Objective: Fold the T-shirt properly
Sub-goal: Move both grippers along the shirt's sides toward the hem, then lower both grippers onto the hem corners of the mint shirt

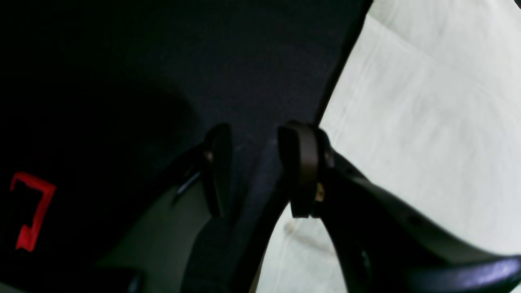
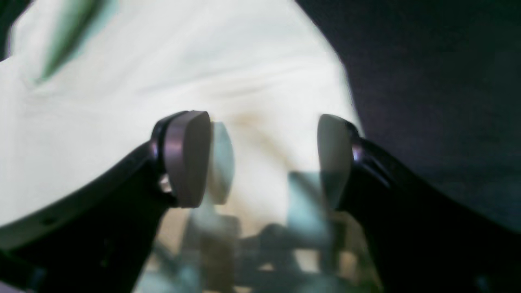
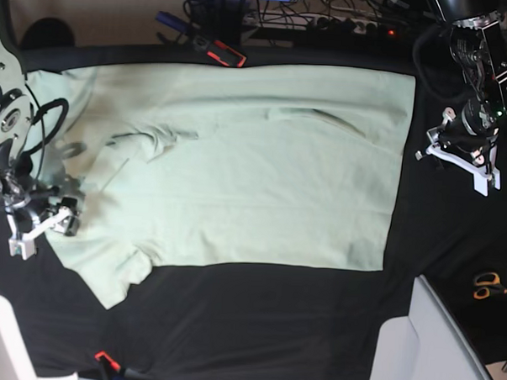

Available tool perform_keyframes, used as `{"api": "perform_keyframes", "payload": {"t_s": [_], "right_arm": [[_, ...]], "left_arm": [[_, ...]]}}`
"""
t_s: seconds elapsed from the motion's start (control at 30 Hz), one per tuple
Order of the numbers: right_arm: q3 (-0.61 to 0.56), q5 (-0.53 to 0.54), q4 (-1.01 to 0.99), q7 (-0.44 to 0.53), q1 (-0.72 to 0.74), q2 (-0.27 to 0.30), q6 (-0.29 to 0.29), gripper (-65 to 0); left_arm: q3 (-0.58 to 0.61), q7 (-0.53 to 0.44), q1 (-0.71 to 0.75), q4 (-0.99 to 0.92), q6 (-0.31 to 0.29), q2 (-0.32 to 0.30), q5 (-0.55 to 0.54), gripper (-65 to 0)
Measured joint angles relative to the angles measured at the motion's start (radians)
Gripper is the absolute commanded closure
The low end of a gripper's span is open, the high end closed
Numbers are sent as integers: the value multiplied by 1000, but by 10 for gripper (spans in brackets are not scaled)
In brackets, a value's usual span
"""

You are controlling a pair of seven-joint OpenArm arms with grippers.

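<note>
Both fingers of the robot's right gripper are over the T-shirt, inside its side edge, so the robot should move out and pinch that side edge (image 2: 359, 126) before folding.
The pale mint T-shirt (image 3: 238, 164) lies spread flat on the black tablecloth (image 3: 256, 325), with one sleeve at the lower left. My right gripper (image 3: 43, 228) sits at the shirt's left edge by that sleeve. In the right wrist view, which is blurred, it (image 2: 260, 158) is open with the shirt (image 2: 122, 81) beneath and nothing between its fingers. My left gripper (image 3: 454, 157) hovers over bare black cloth just off the shirt's right edge. In the left wrist view it (image 1: 258, 171) stands open and empty, the shirt (image 1: 427, 122) to its right.
Orange-handled scissors (image 3: 487, 284) lie at the right edge. A white box (image 3: 436, 349) stands at the bottom right. A red-and-black tool (image 3: 219, 50) and cables (image 3: 345, 21) lie along the back. A red tape mark (image 1: 32, 211) is on the cloth.
</note>
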Motion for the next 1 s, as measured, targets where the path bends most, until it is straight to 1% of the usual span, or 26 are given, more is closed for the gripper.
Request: {"api": "perform_keyframes", "payload": {"t_s": [0.07, 0.13, 0.23, 0.3, 0.4, 0.5, 0.63, 0.73, 0.77, 0.8, 1.0], "right_arm": [[0, -2, 2, -2, 0, 10, -37, -469], [0, -1, 2, -6, 0, 34, -24, -469], [0, -3, 2, -7, 0, 68, -41, -469], [0, -3, 2, -6, 0, 76, -40, -469], [0, -3, 2, -48, -1, 69, -33, -469], [0, -3, 1, -44, -6, 49, 11, -469], [0, 0, 2, -33, -6, 21, 28, -467], [0, 4, 3, -13, -11, 9, 24, -461], [0, 3, 3, -16, -11, 9, 25, -445], [0, 4, 3, -16, -12, 8, 24, -409], [0, 5, 5, -9, -23, 8, 24, -125]], "left_arm": [[0, 0, 1, 0, 0, 0, 0, -233], [0, 0, 0, 0, 0, -1, 1, -233], [0, 0, 0, 0, 0, 0, 1, -233], [0, 0, 0, 0, 0, 0, 0, -233], [0, 0, 1, 0, 0, 0, 1, -233], [0, 0, 0, 0, 0, 0, 0, -233], [0, 0, 12, 0, 0, -2, 0, -233], [0, 1, 25, 0, 0, -8, 1, -233], [0, 0, 24, -1, 0, -10, 1, -233], [0, 0, 21, -2, 0, -12, 0, -233], [0, 0, 16, -3, 0, -13, 0, -237]]}}
